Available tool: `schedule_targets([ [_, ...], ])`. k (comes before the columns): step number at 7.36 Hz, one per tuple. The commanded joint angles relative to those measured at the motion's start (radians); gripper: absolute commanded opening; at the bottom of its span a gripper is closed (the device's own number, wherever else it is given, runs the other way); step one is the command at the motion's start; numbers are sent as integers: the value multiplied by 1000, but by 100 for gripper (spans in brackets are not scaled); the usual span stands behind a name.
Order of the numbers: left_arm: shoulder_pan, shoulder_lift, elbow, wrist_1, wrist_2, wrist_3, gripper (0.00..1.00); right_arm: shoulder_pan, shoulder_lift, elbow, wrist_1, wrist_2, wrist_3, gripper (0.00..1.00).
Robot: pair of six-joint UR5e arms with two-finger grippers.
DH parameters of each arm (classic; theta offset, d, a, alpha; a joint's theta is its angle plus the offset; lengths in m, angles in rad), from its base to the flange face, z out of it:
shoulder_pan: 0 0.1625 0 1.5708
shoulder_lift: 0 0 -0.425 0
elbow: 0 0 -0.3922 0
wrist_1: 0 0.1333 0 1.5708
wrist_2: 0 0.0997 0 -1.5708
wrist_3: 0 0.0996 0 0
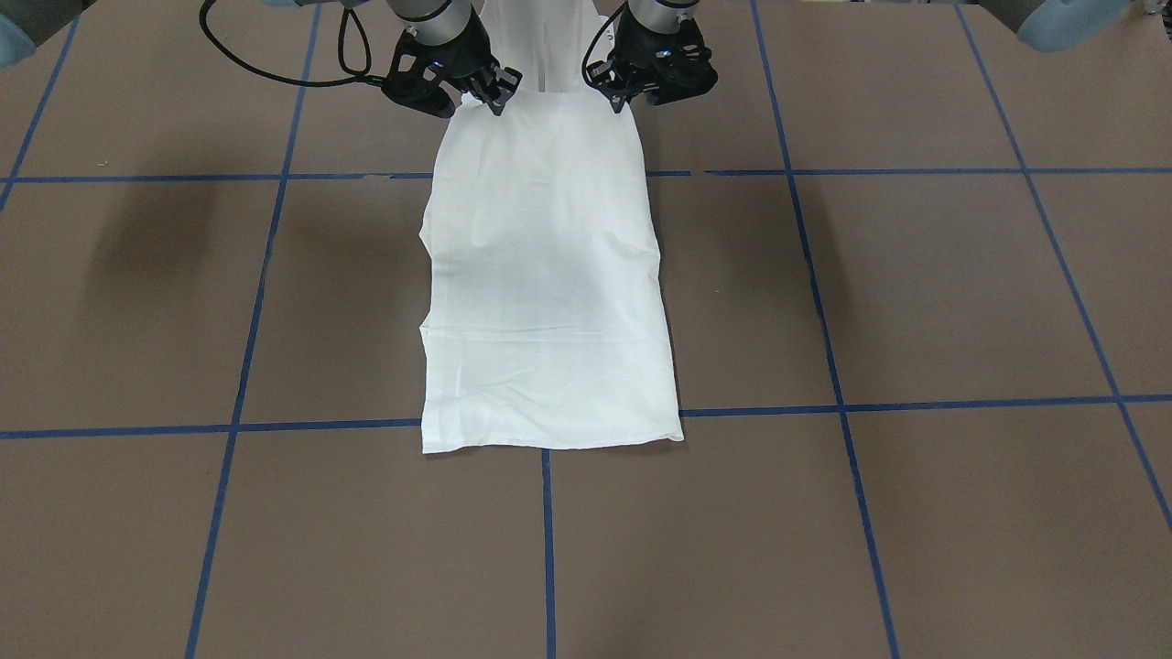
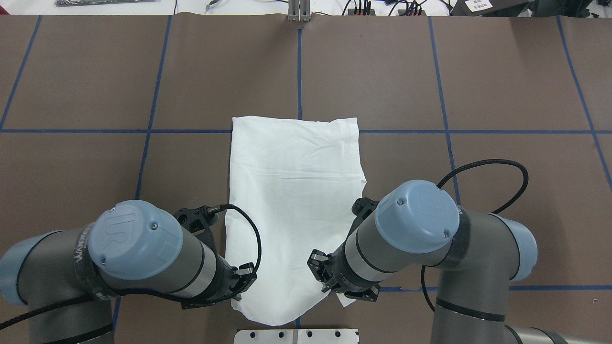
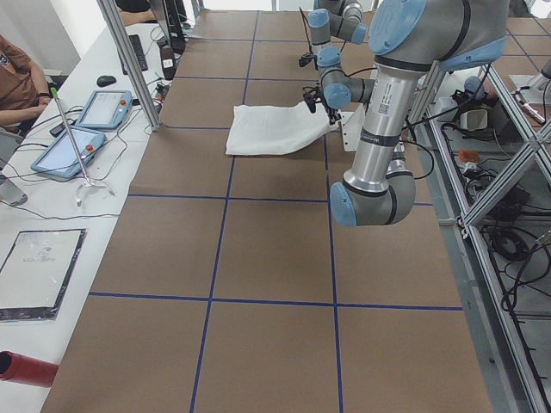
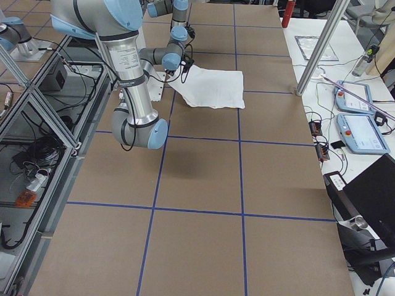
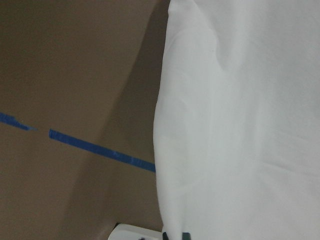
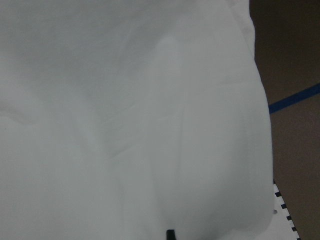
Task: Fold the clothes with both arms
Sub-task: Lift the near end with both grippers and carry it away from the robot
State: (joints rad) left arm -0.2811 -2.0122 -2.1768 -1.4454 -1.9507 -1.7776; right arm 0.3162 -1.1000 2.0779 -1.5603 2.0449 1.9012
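Next, my left gripper lets go of the shirt's lifted corner on its flat far part (image 1: 659,352), beside the outer end of the crosswise crease.
The clothes (image 1: 549,284) are one white shirt folded into a long narrow strip down the middle of the brown table (image 1: 916,293); no print or collar shows. Its far end (image 2: 296,129) lies flat. The end nearest the robot is lifted off the table at both corners. My left gripper (image 1: 621,94) (image 2: 243,283) is shut on one corner and my right gripper (image 1: 493,94) (image 2: 329,281) on the other. White cloth (image 5: 240,120) (image 6: 140,120) fills most of the right wrist view and about half of the left. In the side views the shirt (image 3: 275,129) (image 4: 213,86) slopes up toward the arms.
Blue tape lines (image 1: 238,366) divide the table into squares. The white base plate (image 2: 296,336) sits just behind the shirt's lifted end. A black cable (image 2: 502,165) loops out beside the right arm. A side desk holds tablets (image 3: 77,129), with a seated person (image 3: 17,77) there.
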Motion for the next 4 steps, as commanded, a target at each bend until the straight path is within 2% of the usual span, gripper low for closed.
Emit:
schedule_targets([
  [1,-112,-14,-5,10,-8,18,0,102,9,-19,3,-2,-120,0],
  [3,-228,-60,47,-1,-37,62,0,156,38,-54,5,-49,-207,0],
  [4,-266,-84,108,-36,-42,69,0,179,83,-121,6,-63,-215,0],
])
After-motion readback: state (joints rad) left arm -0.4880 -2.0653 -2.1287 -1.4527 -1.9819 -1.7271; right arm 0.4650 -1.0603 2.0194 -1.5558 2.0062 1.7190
